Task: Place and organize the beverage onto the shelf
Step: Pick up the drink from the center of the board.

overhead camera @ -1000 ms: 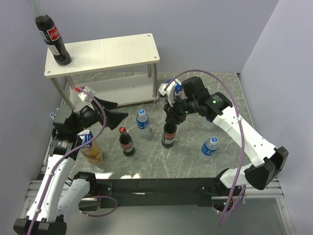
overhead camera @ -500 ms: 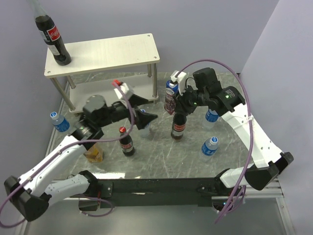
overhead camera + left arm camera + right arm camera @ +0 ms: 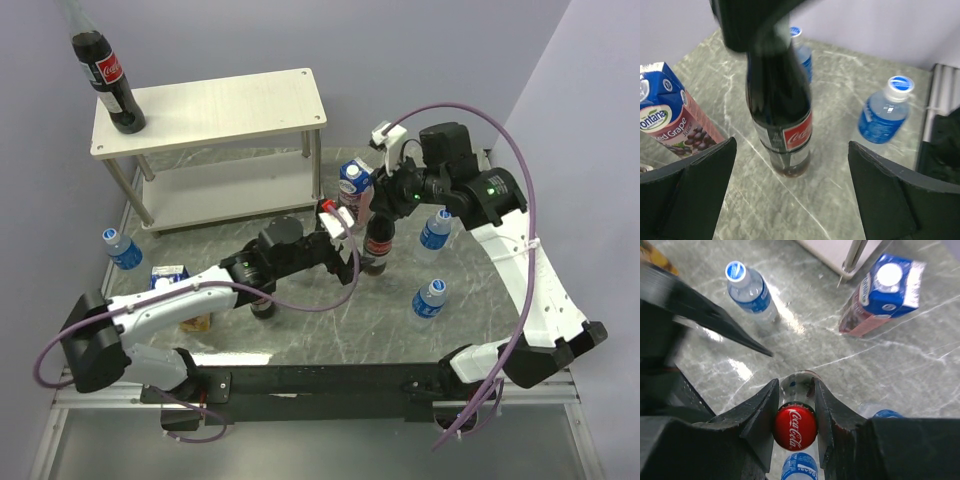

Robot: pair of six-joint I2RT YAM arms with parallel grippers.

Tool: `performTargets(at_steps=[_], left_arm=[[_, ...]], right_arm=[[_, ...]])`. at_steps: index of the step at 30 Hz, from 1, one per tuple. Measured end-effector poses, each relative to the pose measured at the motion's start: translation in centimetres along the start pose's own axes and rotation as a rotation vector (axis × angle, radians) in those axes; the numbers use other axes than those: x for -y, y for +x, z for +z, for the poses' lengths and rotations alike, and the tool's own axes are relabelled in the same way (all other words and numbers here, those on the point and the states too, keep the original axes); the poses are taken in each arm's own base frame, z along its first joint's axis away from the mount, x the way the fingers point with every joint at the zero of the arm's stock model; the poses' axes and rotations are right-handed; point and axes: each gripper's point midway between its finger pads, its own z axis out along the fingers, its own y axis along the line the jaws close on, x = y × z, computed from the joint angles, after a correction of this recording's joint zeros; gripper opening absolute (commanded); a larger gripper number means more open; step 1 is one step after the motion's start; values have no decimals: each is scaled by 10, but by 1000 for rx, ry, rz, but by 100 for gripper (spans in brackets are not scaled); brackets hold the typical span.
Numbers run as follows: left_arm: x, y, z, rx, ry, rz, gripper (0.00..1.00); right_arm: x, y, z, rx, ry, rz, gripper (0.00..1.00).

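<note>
The cola bottle, now upright in the air well above the table, will be released by my right gripper once the fingers of my left gripper (image 3: 374, 251) have closed on it, close to the purple juice carton.
My right gripper (image 3: 386, 203) is shut on the neck of a cola bottle (image 3: 377, 247), just under its red cap (image 3: 795, 427). The bottle hangs upright, its base well above the table. My left gripper (image 3: 351, 262) is open and empty, its jaws wide apart low in front of that bottle (image 3: 782, 110). The purple juice carton (image 3: 352, 184) stands just left of the bottle. The shelf (image 3: 215, 105) is at the far left, with one cola bottle (image 3: 108, 80) on its top board. A third cola bottle (image 3: 262, 306) is mostly hidden under my left arm.
Water bottles stand at the left (image 3: 122, 247), at the right (image 3: 435, 229) and at the near right (image 3: 429, 299). Another (image 3: 749, 291) shows in the right wrist view. The yellow juice carton (image 3: 192, 322) stands near the left arm's base. Walls close in the left and right sides.
My left arm has swung right and stretched out, its open gripper now beside the held cola bottle. My right gripper has carried that bottle a little to the right and farther back.
</note>
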Motion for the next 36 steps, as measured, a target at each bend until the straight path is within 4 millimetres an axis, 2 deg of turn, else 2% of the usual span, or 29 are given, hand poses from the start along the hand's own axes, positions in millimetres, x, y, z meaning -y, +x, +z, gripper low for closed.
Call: performTargets(at_steps=[4, 9, 17, 22, 30, 36], left_arm=[[-3, 18, 18, -19, -19, 24, 100], [0, 29, 36, -11, -22, 42, 100], [0, 41, 62, 14, -58, 62, 100], [-5, 40, 70, 47, -106, 66, 100], [-12, 19, 76, 129, -149, 65, 99], [-13, 29, 83, 109, -151, 82, 98]], right_arm=[[2, -17, -18, 44, 20, 1, 0], [3, -30, -33, 85, 27, 13, 0], [2, -26, -36, 68, 17, 44, 0], [-1, -24, -36, 65, 0, 64, 0], [2, -25, -38, 74, -9, 85, 0], [6, -24, -39, 77, -5, 100, 0]])
